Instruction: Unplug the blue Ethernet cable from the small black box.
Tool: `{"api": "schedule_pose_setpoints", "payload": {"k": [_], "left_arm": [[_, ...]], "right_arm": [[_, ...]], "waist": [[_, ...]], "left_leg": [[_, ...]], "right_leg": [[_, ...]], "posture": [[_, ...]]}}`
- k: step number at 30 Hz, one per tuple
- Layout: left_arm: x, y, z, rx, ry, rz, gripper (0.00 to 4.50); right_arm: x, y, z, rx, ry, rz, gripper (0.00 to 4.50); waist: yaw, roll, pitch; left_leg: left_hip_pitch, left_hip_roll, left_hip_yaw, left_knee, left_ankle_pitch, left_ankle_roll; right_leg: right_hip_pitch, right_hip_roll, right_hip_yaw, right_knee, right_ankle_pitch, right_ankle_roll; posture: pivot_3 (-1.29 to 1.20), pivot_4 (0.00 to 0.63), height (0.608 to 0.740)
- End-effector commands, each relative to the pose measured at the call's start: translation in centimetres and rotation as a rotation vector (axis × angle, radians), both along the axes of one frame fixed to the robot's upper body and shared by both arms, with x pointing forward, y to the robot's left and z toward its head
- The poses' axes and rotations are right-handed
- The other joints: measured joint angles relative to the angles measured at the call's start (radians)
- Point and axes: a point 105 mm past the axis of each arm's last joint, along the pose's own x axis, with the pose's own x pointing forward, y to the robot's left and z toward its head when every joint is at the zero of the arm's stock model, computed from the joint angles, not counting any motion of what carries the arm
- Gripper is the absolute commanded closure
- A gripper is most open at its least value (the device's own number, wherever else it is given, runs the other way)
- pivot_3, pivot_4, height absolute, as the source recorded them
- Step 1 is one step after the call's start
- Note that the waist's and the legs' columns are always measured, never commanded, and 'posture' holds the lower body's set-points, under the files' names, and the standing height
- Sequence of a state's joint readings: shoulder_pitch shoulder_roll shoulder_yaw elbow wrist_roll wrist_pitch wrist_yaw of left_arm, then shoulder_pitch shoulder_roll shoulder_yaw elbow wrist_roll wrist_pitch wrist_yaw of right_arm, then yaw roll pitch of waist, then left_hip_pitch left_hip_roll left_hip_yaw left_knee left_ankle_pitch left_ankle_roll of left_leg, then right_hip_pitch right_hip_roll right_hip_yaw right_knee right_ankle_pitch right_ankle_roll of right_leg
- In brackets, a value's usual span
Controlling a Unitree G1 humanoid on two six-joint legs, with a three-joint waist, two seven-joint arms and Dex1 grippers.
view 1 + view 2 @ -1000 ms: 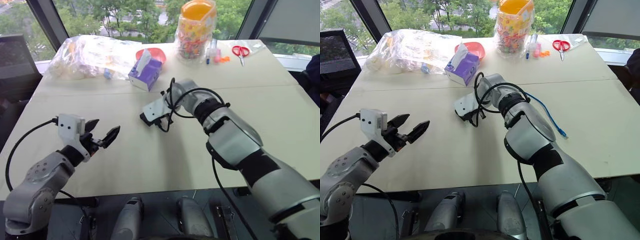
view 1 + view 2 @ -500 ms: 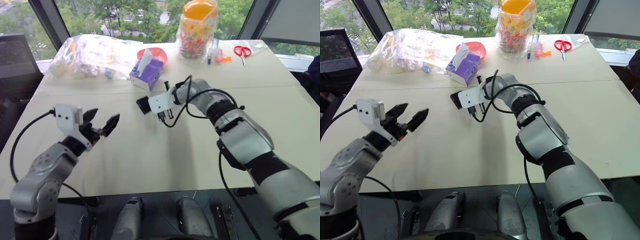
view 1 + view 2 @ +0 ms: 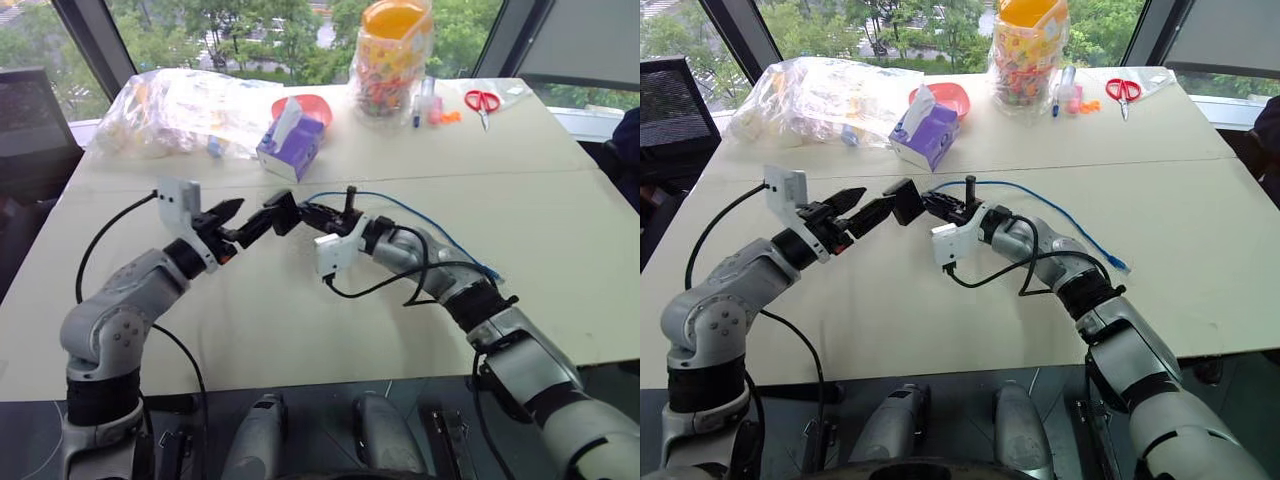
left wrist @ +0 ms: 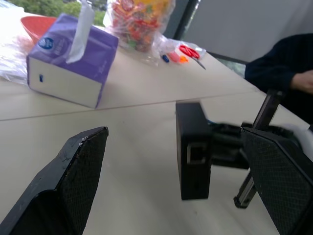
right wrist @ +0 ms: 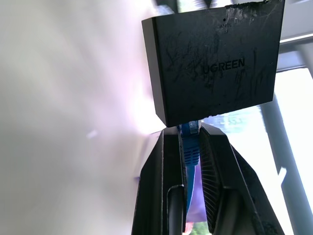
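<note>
My left gripper should hold the small black box that hangs from my right gripper, before my right gripper opens, turns and takes hold again of the plug point(image 5: 190, 139).
The small black box point(image 3: 280, 212) hangs just above the table, with the blue Ethernet cable point(image 3: 420, 218) plugged into its right side. My right gripper point(image 5: 190, 131) is shut on the cable's plug end point(image 5: 190, 144), right behind the box point(image 5: 215, 58). From there the cable trails back across the table to its free clear plug point(image 3: 1124, 266). My left gripper point(image 3: 252, 213) is open and points at the box from the left. In the left wrist view the box point(image 4: 193, 147) stands between and just beyond the two fingers point(image 4: 73, 181), not touching either.
A purple tissue box point(image 3: 291, 145), a red bowl point(image 3: 312, 104) and a clear plastic bag point(image 3: 180, 105) lie at the back left. A jar of colourful sweets point(image 3: 392, 60), pens point(image 3: 425, 105) and red scissors point(image 3: 482, 102) are at the back right. A person's dark sleeve point(image 4: 283, 63) is beyond the table.
My right gripper swung round to point left, carrying the box up and toward me. My left gripper moved right and forward until its fingers flank the box. The cable now shows along the table.
</note>
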State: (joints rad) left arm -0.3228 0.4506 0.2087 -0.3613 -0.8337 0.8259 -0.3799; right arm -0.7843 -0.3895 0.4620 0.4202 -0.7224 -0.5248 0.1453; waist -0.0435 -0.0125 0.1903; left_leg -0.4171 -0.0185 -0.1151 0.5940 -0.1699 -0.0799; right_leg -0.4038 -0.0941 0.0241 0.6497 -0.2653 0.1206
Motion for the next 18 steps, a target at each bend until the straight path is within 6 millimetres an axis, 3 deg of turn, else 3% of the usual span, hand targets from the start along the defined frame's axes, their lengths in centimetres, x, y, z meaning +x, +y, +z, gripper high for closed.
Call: {"api": "schedule_pose_setpoints", "payload": {"k": [1, 13, 16, 18], "left_arm": [[-0.3, -0.7, 0.8, 0.034, -0.036, -0.067, 0.00], [0.4, -0.4, 1.6, 0.037, -0.089, -0.029, 0.00], [0.5, -0.5, 1.7, 0.033, -0.093, -0.029, 0.76], [0.5, -0.6, 1.6, 0.038, -0.094, -0.034, 1.59]], "right_arm": [[-0.4, 0.1, 2.0, 0.068, -0.038, -0.006, 4.48], [-1.2, 0.9, 1.9, 0.061, -0.010, 0.026, 4.48], [-1.4, 1.1, 1.8, 0.057, -0.009, 0.038, 4.50], [-1.6, 1.2, 1.9, 0.056, -0.011, 0.043, 4.50]], "waist": [[0.002, 0.000, 0.000], [0.000, 0.000, 0.000], [0.000, -0.001, 0.000], [0.000, -0.001, 0.000]], "left_leg": [[0.000, 0.000, 0.000, 0.000, 0.000, 0.000], [0.000, 0.000, 0.000, -0.001, 0.000, 0.000], [0.000, 0.000, 0.000, -0.001, 0.000, 0.000], [0.000, 0.000, 0.000, -0.001, 0.000, 0.000]], "right_leg": [[0.000, 0.000, 0.000, 0.000, 0.000, 0.000], [0.000, 0.000, 0.000, -0.002, 0.000, 0.000], [0.000, 0.000, 0.000, -0.002, 0.000, 0.000], [0.000, 0.000, 0.000, -0.002, 0.000, 0.000]], "posture": [[0.00, 0.150, 0.726], [0.00, 0.150, 0.726], [0.00, 0.150, 0.726], [0.00, 0.150, 0.726]]}}
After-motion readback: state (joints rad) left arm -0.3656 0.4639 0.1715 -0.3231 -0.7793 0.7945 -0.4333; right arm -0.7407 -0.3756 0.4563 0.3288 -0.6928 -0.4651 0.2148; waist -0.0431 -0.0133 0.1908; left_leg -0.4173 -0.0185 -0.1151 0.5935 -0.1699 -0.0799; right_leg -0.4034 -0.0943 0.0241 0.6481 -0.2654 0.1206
